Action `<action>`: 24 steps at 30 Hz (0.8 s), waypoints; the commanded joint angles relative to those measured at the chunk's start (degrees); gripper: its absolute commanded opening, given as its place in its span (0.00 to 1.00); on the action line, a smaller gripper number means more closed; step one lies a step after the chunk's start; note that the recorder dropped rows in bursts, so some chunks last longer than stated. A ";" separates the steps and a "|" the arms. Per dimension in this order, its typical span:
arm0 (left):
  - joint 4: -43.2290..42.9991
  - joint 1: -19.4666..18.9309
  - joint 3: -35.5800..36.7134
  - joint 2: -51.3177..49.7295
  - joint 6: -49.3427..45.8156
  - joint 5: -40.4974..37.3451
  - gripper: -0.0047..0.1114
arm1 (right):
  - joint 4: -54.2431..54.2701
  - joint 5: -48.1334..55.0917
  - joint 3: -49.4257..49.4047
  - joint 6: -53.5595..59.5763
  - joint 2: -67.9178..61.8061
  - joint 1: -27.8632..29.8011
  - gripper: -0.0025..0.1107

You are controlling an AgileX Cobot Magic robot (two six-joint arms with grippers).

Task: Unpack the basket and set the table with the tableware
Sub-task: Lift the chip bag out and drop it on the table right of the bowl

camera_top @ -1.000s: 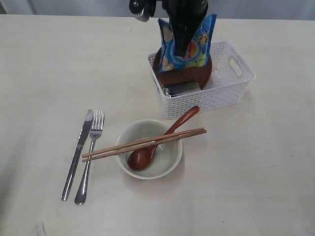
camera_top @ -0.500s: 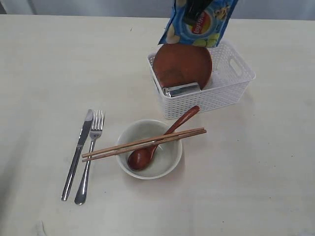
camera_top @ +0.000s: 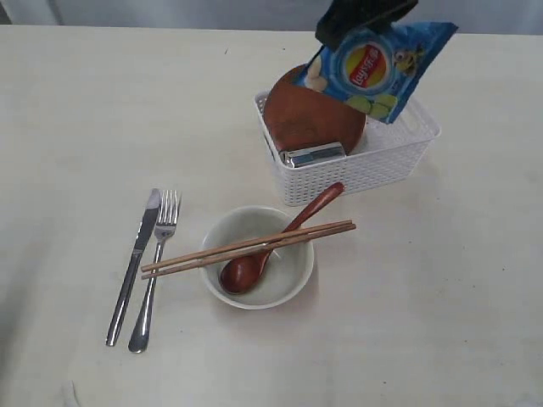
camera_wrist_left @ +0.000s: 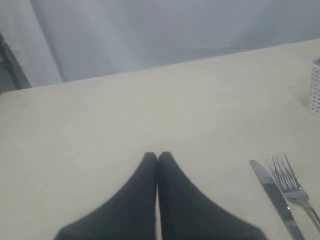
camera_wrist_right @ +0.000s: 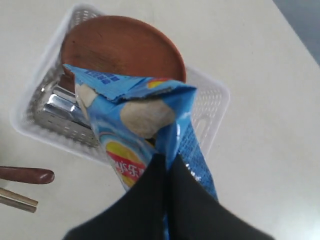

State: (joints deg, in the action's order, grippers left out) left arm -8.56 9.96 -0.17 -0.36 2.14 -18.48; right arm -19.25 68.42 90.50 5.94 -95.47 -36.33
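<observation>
I need to release the blue chip bag with my right gripper on the bare table [camera_top: 444, 247] past the chopstick tips, nearer than the white basket.
My right gripper [camera_top: 356, 19] [camera_wrist_right: 166, 159] is shut on a blue chip bag [camera_top: 382, 68] [camera_wrist_right: 140, 125], holding it in the air over the white basket [camera_top: 386, 165] [camera_wrist_right: 212, 107]. Inside the basket the round brown plate [camera_top: 310, 114] [camera_wrist_right: 120, 50] stands on edge beside the steel cup [camera_top: 312, 154] [camera_wrist_right: 60, 105]. In front, the off-white bowl [camera_top: 288, 284] holds the wooden spoon [camera_top: 280, 242] [camera_wrist_right: 25, 175], with chopsticks [camera_top: 246, 248] laid across its rim. Knife [camera_top: 134, 263] [camera_wrist_left: 274, 197] and fork [camera_top: 154, 271] [camera_wrist_left: 292, 187] lie left of the bowl. My left gripper [camera_wrist_left: 158, 156] is shut and empty above bare table, left of the knife.
The pale table [camera_top: 441, 322] [camera_wrist_left: 150, 110] stretches around the setting, with bare surface to the right of the bowl and along the far left. A grey wall runs behind the table's far edge.
The right gripper lifted the chip bag up out of the basket, then swung it to the right, uncovering the plate. The tableware has not moved.
</observation>
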 commanded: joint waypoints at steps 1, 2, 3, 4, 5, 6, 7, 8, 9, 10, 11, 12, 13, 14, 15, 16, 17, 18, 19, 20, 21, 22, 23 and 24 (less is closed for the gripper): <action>0.29 0.12 0.17 0.36 0.32 -0.09 0.04 | -1.19 1.54 -1.95 -3.68 0.55 3.81 0.02; 0.29 0.12 0.17 0.36 0.32 -0.09 0.04 | -0.75 1.54 -2.71 -3.72 1.10 4.81 0.02; 0.29 0.12 0.17 0.36 0.32 -0.09 0.04 | 0.16 1.54 -4.02 -3.72 2.08 5.77 0.02; 0.29 0.12 0.17 0.36 0.32 -0.09 0.04 | 0.93 1.54 -5.44 -3.72 3.19 6.82 0.02; 0.29 0.12 0.17 0.36 0.32 -0.09 0.04 | 1.41 1.54 -6.79 -3.72 4.06 7.64 0.02; 0.20 0.12 0.17 0.36 0.32 -0.09 0.04 | 1.68 1.54 -8.16 -3.72 5.21 8.56 0.02; 0.20 0.12 0.17 0.36 0.32 -0.09 0.04 | 2.33 1.54 -9.60 -3.72 6.42 9.51 0.02; 0.05 0.12 0.17 0.36 0.32 -0.09 0.04 | 3.16 1.54 -10.78 -3.72 7.61 10.21 0.02; 0.05 0.12 0.17 0.36 0.32 -0.09 0.04 | 4.74 1.54 -12.25 -3.72 8.82 11.02 0.02; 0.05 0.12 0.17 0.36 0.32 -0.09 0.04 | 6.67 1.54 -13.77 -3.72 9.96 11.60 0.02; 0.05 0.12 0.17 0.36 0.32 -0.09 0.04 | 8.65 1.54 -15.00 -3.72 10.80 12.14 0.02; 0.05 0.12 0.17 0.36 0.32 -0.09 0.04 | 10.54 1.54 -16.53 -3.49 11.74 12.25 0.02; 0.05 0.12 0.17 0.36 0.32 -0.09 0.04 | 12.00 1.54 -18.12 -3.22 12.53 12.25 0.02; 0.05 0.12 0.17 0.36 0.32 -0.09 0.04 | 13.28 1.54 -19.75 -3.10 13.17 12.25 0.02; -0.06 0.12 0.17 0.36 0.32 -0.09 0.04 | 14.15 1.54 -21.07 -3.10 13.47 12.25 0.02; -0.63 0.12 0.17 0.36 0.32 -0.09 0.04 | 16.52 1.54 -24.58 -2.08 14.05 12.25 0.02; -0.63 0.12 0.17 0.36 0.32 -0.09 0.04 | 16.83 1.54 -26.38 -1.77 14.17 12.25 0.02; -0.63 0.12 0.17 0.36 0.32 -0.09 0.04 | 16.57 1.54 -30.06 -1.78 14.17 12.25 0.02; -0.63 0.12 0.17 0.36 0.32 -0.09 0.04 | 16.43 1.54 -31.53 -1.78 14.17 12.25 0.02; -0.63 0.12 0.17 0.36 0.32 -0.09 0.04 | 16.67 -1.38 -34.88 -1.89 14.07 12.25 0.02; -0.63 0.12 0.17 0.36 0.32 -0.09 0.04 | 16.85 -3.60 -36.07 -1.89 13.96 12.25 0.02; -0.63 0.12 0.17 0.36 0.32 -0.09 0.04 | 17.92 -8.17 -38.51 -1.89 13.69 12.25 0.02; -0.63 0.12 0.17 0.36 0.32 -0.09 0.04 | 18.27 -11.09 -39.88 -2.44 13.24 12.25 0.02; -0.63 0.12 0.17 0.36 0.32 -0.09 0.04 | 18.37 -13.30 -40.67 -2.70 13.02 12.25 0.02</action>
State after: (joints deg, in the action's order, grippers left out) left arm -8.92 9.96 -0.17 -0.36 2.14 -18.48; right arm -1.31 60.54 51.41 3.40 -82.15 -24.46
